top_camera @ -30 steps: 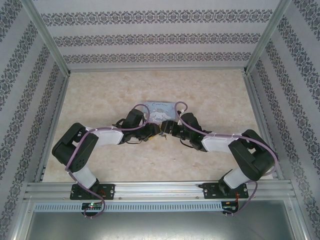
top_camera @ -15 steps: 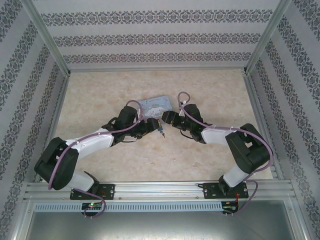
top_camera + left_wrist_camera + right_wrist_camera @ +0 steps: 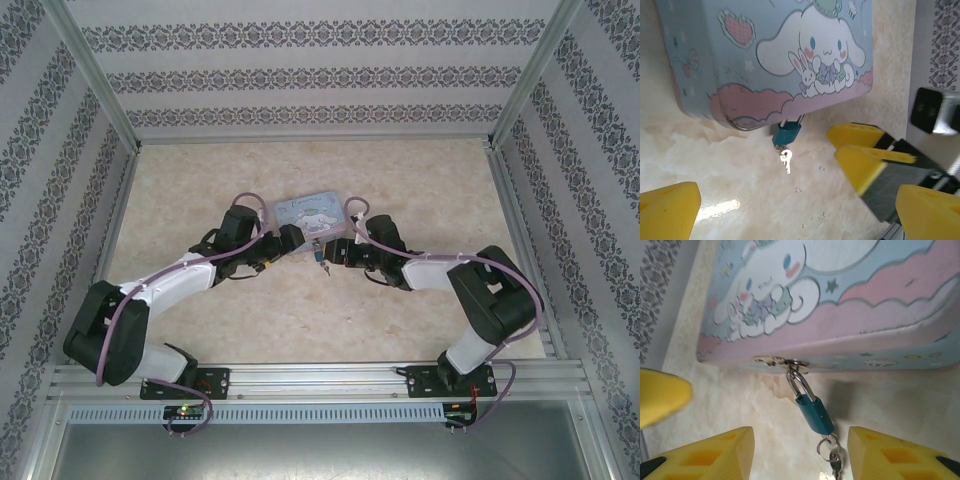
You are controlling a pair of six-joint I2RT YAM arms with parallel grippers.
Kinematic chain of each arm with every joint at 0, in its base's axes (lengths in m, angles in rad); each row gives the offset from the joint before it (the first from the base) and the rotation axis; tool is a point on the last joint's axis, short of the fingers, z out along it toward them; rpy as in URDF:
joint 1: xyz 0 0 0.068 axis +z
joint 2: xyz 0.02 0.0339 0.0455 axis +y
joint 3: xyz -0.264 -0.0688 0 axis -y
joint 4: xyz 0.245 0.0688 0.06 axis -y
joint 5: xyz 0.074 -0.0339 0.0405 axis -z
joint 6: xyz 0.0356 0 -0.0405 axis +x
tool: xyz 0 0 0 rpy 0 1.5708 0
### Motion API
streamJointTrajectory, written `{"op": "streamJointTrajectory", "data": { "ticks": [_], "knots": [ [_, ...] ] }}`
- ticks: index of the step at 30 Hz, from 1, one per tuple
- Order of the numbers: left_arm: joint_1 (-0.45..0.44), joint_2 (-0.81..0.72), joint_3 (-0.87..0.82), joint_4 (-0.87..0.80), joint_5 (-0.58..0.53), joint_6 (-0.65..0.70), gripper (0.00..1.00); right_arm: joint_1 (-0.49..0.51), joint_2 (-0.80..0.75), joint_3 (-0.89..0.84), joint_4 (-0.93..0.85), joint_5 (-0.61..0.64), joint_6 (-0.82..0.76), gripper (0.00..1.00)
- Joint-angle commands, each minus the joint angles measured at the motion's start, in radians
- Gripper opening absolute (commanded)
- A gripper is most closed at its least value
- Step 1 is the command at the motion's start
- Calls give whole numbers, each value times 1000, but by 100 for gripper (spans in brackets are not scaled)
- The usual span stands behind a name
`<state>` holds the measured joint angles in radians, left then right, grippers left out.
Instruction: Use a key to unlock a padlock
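The fingers of the robot's right gripper are level with the small key while the padlock hangs loose, so next the gripper moves closer to the tin and needs to close on the padlock's body [image 3: 814, 415].
The teal padlock [image 3: 815, 414] hangs by its silvery shackle [image 3: 797, 382] from the hasp of the cartoon-dog tin [image 3: 850, 300]. Its body lies on the table in front of the tin. A small key [image 3: 836, 466] on a ring [image 3: 827, 447] lies at the padlock's lower end. My right gripper [image 3: 800, 455] is open, its yellow pads [image 3: 705, 455] either side of the padlock and key, not touching them. My left gripper [image 3: 795, 215] is open too, a short way back from the padlock [image 3: 786, 134] and key [image 3: 785, 159]. From above, the padlock [image 3: 319, 256] lies between the left gripper [image 3: 292, 240] and right gripper [image 3: 336, 250].
The pale-blue tin [image 3: 310, 212] sits mid-table just beyond both grippers. The right gripper's yellow fingers [image 3: 865, 150] reach in at the right of the left wrist view. Patterned walls and metal frame posts [image 3: 110, 120] enclose the marble-look table [image 3: 430, 180].
The two grippers, close together over the padlock a second ago, have drawn slightly apart. The left arm has stretched out and its gripper moved back-left. The tin shifted a little left.
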<state>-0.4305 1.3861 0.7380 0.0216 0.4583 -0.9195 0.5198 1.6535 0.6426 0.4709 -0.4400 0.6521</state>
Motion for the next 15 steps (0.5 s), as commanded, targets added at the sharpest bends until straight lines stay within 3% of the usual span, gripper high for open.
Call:
{"op": "streamJointTrajectory", "data": {
  "ticks": [1, 10, 15],
  "knots": [
    [32, -47, -6, -33, -11, 16, 100, 12, 52, 51, -10, -62, -63, 51],
    [59, -58, -35, -10, 5, -3, 100, 47, 147, 104, 15, -83, -50, 46],
    [59, -49, -39, 7, 15, -11, 100, 52, 173, 104, 20, -74, -46, 37]
  ]
}}
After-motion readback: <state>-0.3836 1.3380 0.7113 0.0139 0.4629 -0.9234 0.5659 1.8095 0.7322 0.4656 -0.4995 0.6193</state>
